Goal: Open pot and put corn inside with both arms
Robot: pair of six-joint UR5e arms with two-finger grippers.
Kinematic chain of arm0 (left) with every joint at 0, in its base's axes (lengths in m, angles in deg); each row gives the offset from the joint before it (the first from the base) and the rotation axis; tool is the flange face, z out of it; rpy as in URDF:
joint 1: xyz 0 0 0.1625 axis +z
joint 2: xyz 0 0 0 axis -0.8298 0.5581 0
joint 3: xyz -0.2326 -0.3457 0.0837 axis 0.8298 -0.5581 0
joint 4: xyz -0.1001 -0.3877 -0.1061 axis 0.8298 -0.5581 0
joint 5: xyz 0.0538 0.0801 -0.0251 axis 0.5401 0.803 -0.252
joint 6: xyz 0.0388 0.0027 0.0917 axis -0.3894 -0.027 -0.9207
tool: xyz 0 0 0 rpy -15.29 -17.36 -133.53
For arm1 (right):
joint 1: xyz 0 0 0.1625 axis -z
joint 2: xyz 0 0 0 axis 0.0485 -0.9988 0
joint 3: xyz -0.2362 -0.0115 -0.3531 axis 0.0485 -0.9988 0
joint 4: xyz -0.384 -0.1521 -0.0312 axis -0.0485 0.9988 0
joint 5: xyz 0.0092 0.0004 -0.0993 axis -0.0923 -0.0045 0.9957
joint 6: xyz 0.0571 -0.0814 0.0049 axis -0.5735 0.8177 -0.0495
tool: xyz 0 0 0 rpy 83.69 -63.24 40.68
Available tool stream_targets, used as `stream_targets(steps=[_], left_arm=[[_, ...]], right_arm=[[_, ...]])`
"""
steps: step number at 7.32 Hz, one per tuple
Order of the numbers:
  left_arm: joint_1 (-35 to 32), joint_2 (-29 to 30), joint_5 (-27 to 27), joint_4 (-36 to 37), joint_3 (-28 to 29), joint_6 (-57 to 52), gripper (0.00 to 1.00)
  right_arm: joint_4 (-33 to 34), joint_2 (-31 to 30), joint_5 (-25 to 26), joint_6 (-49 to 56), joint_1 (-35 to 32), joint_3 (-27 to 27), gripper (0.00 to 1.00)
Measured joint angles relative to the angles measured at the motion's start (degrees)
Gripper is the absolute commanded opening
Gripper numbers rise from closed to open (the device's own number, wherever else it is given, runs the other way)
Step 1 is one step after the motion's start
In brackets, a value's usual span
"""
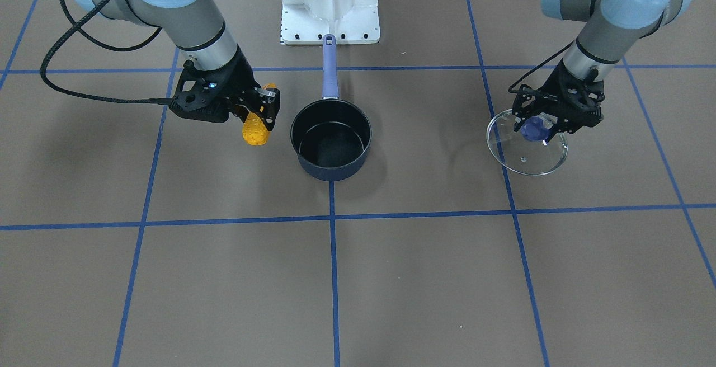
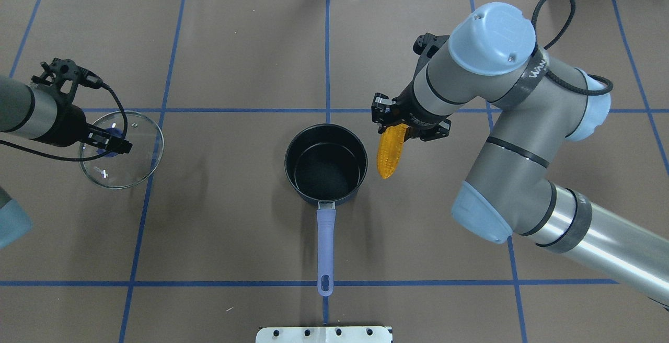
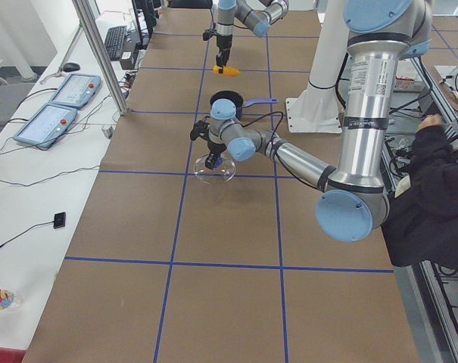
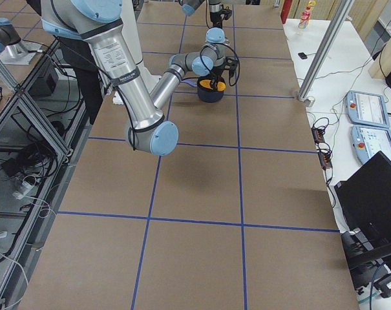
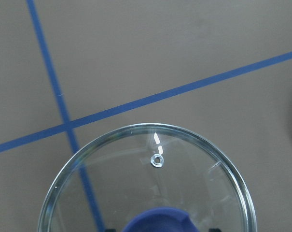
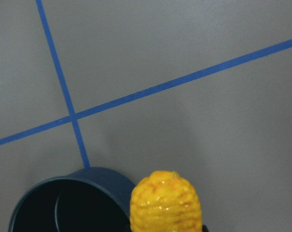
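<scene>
The yellow corn, now hanging just beside the pot's rim, will be let go by my right gripper above the dark navy pot's bottom [image 1: 326, 149] [image 6: 78, 208], toward the side opposite the pot's handle.
The dark navy pot [image 1: 331, 139] stands open and empty at the table's middle, its lavender handle [image 1: 330, 69] pointing toward the robot base. It also shows in the overhead view [image 2: 325, 166]. My right gripper [image 1: 262, 108] is shut on the yellow corn [image 1: 255, 131], which hangs above the table just beside the pot's rim [image 2: 390, 150]. The right wrist view shows the corn's tip [image 6: 165, 203] next to the pot [image 6: 63, 205]. My left gripper [image 1: 538, 130] is shut on the blue knob of the glass lid [image 1: 531, 160], far to the side [image 2: 137, 150], low over the table.
The white robot base plate [image 1: 330, 6] stands behind the pot handle. Blue tape lines [image 1: 333, 216] grid the brown table. A seated person [image 3: 433, 189] is beside the table; teach pendants [image 3: 62, 94] lie on the side bench.
</scene>
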Motion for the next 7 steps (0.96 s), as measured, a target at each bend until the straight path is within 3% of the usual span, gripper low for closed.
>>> stream_targets(steps=[4, 7], left_arm=[[-2.31, -8.75, -2.51, -9.82, 3.1, -5.12, 0.55], [-2.97, -10.6, -3.39, -16.16, 7.69, -6.39, 0.55]], right_arm=[[-0.07, 4.27, 6.16, -2.71, 6.32, -3.45, 0.41], [-0.42, 7.0, 9.05, -3.55, 9.38, -7.17, 0.41]])
